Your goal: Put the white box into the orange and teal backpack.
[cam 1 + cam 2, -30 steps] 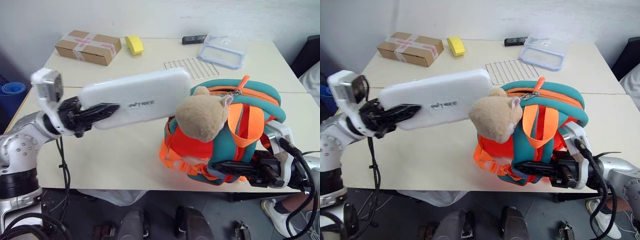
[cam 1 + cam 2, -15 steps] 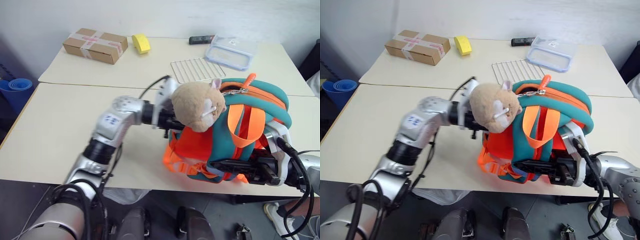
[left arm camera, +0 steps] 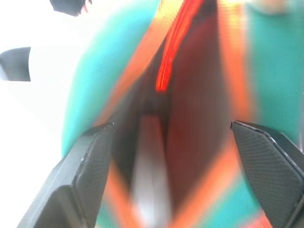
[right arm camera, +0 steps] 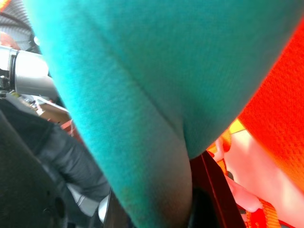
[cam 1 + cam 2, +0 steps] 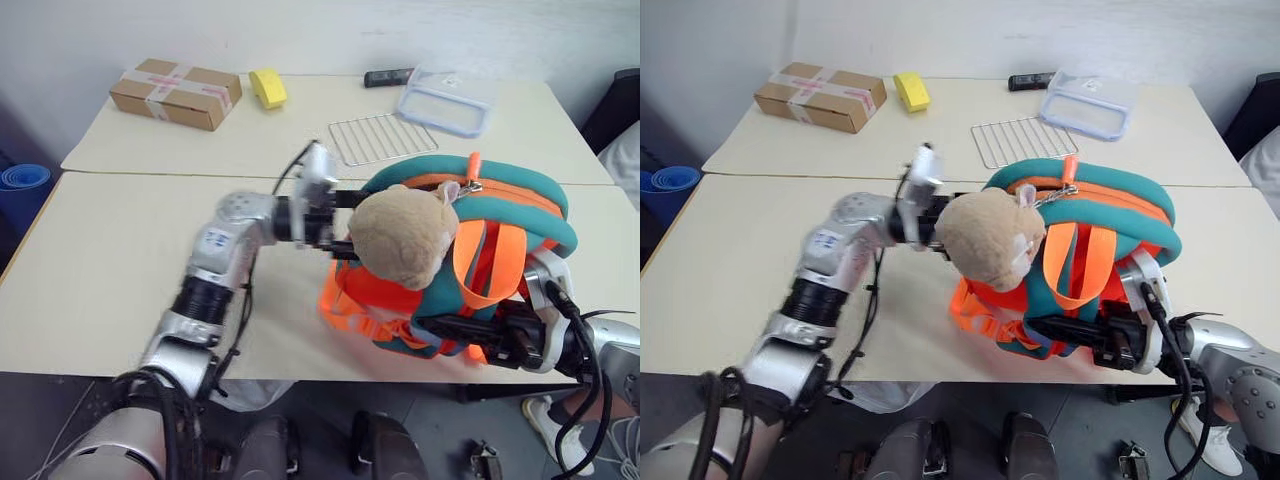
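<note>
My left gripper will grab the round body (image 5: 402, 240) of the beige plush toy that hangs from the zipper pull of the backpack.
The orange and teal backpack (image 5: 520, 200) stands near the table's front edge, its beige plush toy (image 5: 405, 235) hanging on the left side. My left gripper (image 3: 172, 126) reaches level into the backpack's open mouth from the left, behind the toy, with its fingers (image 3: 90, 156) wide apart and nothing between them. Deep in the opening the left wrist view shows a blurred pale elongated shape (image 3: 149, 185), which looks like the white box. My right gripper (image 5: 425, 325) is shut on the backpack's lower front, with teal fabric (image 4: 142, 85) pressed close against it.
On the far table lie a brown taped cardboard box (image 5: 176, 93), a yellow object (image 5: 268, 88), a wire rack (image 5: 378, 137), a clear lidded container (image 5: 445, 105) and a black remote (image 5: 388, 77). A blue roll (image 5: 22, 185) stands off the table's left edge.
A second ago my left gripper held the white box in the air to the left of the backpack. The arm has since swung right into the opening, the box has gone inside, and the fingers have opened.
</note>
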Controlling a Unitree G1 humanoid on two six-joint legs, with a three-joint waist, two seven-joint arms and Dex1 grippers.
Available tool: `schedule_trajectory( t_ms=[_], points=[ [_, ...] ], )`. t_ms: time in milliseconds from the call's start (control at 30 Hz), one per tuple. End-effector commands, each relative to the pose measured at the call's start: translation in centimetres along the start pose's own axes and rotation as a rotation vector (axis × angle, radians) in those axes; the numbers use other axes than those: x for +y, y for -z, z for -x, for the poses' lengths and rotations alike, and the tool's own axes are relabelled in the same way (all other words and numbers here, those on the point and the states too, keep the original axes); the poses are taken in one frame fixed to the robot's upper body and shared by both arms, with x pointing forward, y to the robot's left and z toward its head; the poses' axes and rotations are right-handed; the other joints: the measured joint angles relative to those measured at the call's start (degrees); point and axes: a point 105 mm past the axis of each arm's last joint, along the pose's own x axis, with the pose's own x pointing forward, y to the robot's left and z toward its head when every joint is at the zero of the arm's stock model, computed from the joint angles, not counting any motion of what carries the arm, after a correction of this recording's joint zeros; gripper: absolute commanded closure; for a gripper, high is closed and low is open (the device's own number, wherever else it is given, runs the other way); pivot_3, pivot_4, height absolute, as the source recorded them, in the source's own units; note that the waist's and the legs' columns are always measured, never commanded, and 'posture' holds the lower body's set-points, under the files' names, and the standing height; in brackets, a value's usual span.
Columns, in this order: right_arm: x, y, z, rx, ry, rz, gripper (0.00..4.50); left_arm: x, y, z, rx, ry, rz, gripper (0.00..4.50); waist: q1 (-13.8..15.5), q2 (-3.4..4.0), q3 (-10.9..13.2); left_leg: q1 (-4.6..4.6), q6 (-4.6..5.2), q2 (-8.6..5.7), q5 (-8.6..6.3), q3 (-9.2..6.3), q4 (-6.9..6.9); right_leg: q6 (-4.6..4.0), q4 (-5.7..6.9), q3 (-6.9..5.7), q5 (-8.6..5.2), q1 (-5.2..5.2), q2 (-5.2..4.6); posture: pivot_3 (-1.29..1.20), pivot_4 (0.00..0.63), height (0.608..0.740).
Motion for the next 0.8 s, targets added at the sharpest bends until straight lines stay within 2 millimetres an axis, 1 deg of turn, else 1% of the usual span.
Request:
schedule_trajectory(
  t_ms=[33,133,200,333,400,567,700,800],
  points=[
    [0.1,-0.5,0.2,-0.021,0.0,0.039,4.5,-1.4,-2.2,1.3,-0.037,0.076,-0.068,0.49,0.2,0.0,0.0,0.0,0.0,-0.02,0.0,-0.01,0.0,-0.01,0.02,-0.03,-0.01,0.0,0.01,0.0,0.15,0.74],
    [-0.1,-0.5,0.2,-0.016,0.001,0.042,4.5,-2.3,-4.2,1.1,-0.102,0.094,-0.116,0.49,1.1,-0.01,0.0,-0.05,0.11,-0.17,0.0,-0.12,0.01,0.01,0.0,0.05,0.0,0.05,-0.07,0.0,0.15,0.74],
    [-0.3,-0.6,0.3,-0.014,0.0,0.044,4.5,-3.1,-5.3,0.2,-0.14,0.112,-0.145,0.49,1.0,0.0,0.0,-0.11,0.24,-0.31,-0.01,-0.18,0.02,0.11,0.02,0.14,0.06,0.07,-0.2,0.0,0.15,0.74],
    [-0.6,-0.6,0.2,-0.003,-0.009,0.045,4.5,-4.6,-6.9,-1.7,-0.214,0.167,-0.151,0.49,0.8,-0.01,0.0,-0.17,0.36,-0.39,0.02,-0.15,0.02,0.28,0.03,0.18,0.17,0.1,-0.22,0.0,0.15,0.74],
    [-0.7,-0.7,0.2,0.003,-0.013,0.045,4.5,-5.2,-6.9,-2.8,-0.211,0.196,-0.162,0.49,0.8,-0.01,0.0,-0.17,0.36,-0.39,0.04,-0.15,0.02,0.29,0.04,0.18,0.17,0.1,-0.19,0.0,0.15,0.74],
    [-0.8,-0.8,0.0,0.004,-0.016,0.049,4.5,-5.7,-5.8,-5.4,-0.205,0.217,-0.173,0.49,0.8,-0.01,0.0,-0.14,0.33,-0.38,0.09,-0.13,0.02,0.28,-0.02,0.19,0.16,0.1,-0.15,0.0,0.15,0.74],
    [-0.8,-0.8,-0.2,-0.007,-0.015,0.048,4.5,-6.3,-5.8,-6.3,-0.214,0.23,-0.215,1.34,0.8,-0.01,0.0,-0.15,0.33,-0.37,0.09,-0.13,0.02,0.28,-0.16,0.2,0.16,0.09,-0.15,0.0,0.15,0.74],
    [-0.8,-0.7,-0.2,-0.01,-0.009,0.045,4.5,-6.3,-5.8,-6.5,-0.231,0.222,-0.21,2.28,0.8,0.0,0.0,-0.14,0.33,-0.37,0.09,-0.13,0.02,0.28,-0.18,0.2,0.16,0.09,-0.15,0.0,0.15,0.74]
  ],
)
